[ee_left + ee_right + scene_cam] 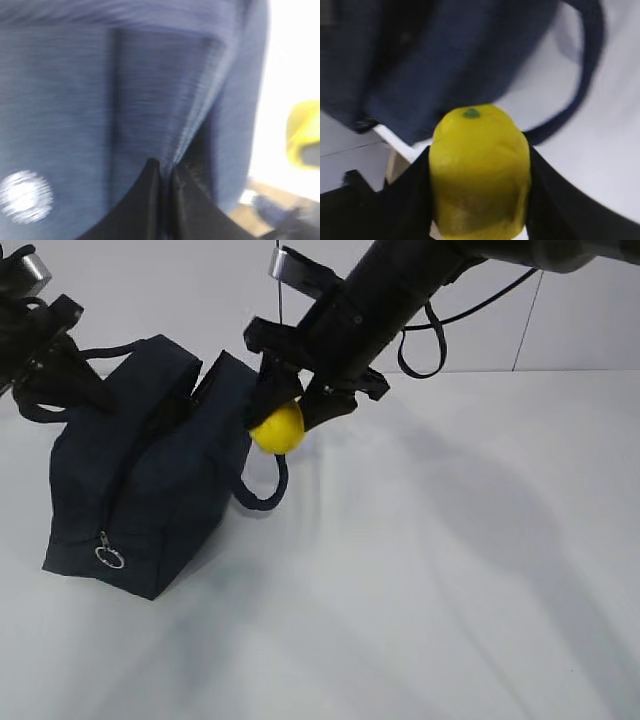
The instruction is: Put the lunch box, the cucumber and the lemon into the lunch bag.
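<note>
The robot's right gripper will release the lemon inside the far part of the lunch bag's gaping top (178, 413).
The dark navy lunch bag (140, 490) stands on the white table at the left, its top gaping, a silver ring pull (109, 557) at its front end. My right gripper (284, 418) is shut on the yellow lemon (278, 428) and holds it in the air just right of the bag's right top edge; the lemon fills the right wrist view (479, 170). My left gripper (165, 167) is shut on the bag's fabric (150, 100) at its far left top (60, 370). The lunch box and the cucumber are not in view.
A loop handle (262, 490) hangs down the bag's right side below the lemon. The white table (450, 570) stretches to the right and front. A black cable (430, 340) hangs from the right arm.
</note>
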Controlling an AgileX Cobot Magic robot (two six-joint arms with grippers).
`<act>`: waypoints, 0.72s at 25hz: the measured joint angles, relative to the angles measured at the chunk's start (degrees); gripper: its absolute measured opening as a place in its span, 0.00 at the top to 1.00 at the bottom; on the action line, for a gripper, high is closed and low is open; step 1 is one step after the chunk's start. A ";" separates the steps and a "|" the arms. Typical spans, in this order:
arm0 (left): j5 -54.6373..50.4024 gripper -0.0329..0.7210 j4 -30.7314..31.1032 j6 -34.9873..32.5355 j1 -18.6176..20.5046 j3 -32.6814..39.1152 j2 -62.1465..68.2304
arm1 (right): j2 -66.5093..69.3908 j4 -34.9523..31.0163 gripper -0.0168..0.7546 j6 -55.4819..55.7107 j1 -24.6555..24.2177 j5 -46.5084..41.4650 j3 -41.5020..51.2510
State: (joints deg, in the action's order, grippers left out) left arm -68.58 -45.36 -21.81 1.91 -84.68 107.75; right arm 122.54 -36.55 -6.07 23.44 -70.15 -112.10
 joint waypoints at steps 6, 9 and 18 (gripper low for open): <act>-0.10 0.97 -9.68 -3.41 0.00 0.00 0.00 | 0.00 -6.64 0.51 -2.08 0.00 1.23 -1.19; -0.10 0.97 -10.72 -4.01 0.00 0.00 0.00 | 0.00 -8.98 0.51 -2.17 0.00 5.59 -1.19; -0.10 0.97 -13.59 -5.74 0.00 0.00 0.00 | 4.90 -20.85 0.51 -3.68 0.00 13.94 -1.33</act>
State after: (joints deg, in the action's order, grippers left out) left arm -68.68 -58.96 -27.54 1.91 -84.68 107.75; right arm 127.44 -57.40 -9.74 23.44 -56.20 -113.43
